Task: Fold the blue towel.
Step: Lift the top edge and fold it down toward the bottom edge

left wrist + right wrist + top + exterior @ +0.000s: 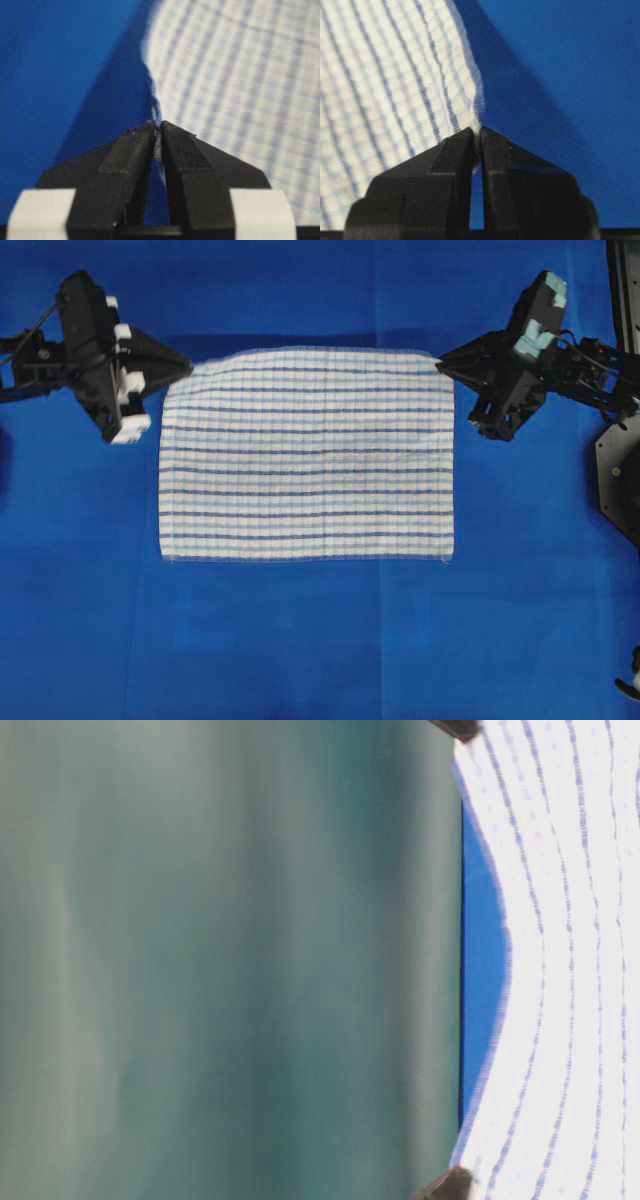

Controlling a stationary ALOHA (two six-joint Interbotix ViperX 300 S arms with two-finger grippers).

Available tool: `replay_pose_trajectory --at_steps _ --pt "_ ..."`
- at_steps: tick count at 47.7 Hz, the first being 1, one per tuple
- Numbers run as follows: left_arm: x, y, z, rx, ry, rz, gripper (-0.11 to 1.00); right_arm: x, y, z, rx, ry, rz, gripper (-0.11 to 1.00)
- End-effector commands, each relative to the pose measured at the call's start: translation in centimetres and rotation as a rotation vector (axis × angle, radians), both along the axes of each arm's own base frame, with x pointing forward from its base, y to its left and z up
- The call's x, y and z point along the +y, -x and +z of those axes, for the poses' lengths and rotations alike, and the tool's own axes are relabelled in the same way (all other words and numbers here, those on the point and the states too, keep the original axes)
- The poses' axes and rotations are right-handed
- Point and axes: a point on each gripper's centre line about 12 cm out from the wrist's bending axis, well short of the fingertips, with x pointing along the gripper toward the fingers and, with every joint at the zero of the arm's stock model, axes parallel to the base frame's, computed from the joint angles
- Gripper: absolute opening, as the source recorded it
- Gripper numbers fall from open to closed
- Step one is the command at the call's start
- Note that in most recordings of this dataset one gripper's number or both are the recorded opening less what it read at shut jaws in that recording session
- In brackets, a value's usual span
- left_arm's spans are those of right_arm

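I need to release the far corner of the blue-striped white towel from my left gripper, setting it on the near corner of the same side point(167, 557).
The towel point(307, 455), white with thin dark-blue and light-blue stripes, lies spread in the middle of the blue table sheet. Its far edge is lifted off the sheet and throws a shadow behind it. My left gripper point(188, 367) is shut on the towel's far left corner; the wrist view shows the corner pinched between the tips point(157, 131). My right gripper point(440, 362) is shut on the far right corner, also pinched between the tips point(477, 134). In the table-level view the lifted towel point(570, 970) sags between the two grippers.
The plain blue sheet point(300, 640) covers the table all round the towel. A black stand point(620, 470) is at the right edge, and a dark rail point(622, 280) at the top right corner.
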Motion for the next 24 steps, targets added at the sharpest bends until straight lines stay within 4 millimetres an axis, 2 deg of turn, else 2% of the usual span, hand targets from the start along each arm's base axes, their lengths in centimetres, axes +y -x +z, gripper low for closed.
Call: replay_pose_trajectory --at_steps 1,15,24 --pt "-1.2 0.0 1.4 -0.043 0.000 -0.039 0.04 0.9 0.2 1.4 -0.047 -0.008 0.018 0.05" --pt "-5.6 1.9 2.8 -0.114 0.055 -0.164 0.04 4.5 1.6 3.0 -0.133 -0.083 0.098 0.05" --pt "-8.0 3.2 2.9 -0.138 0.104 -0.244 0.04 7.2 1.8 2.8 -0.114 -0.151 0.183 0.05"
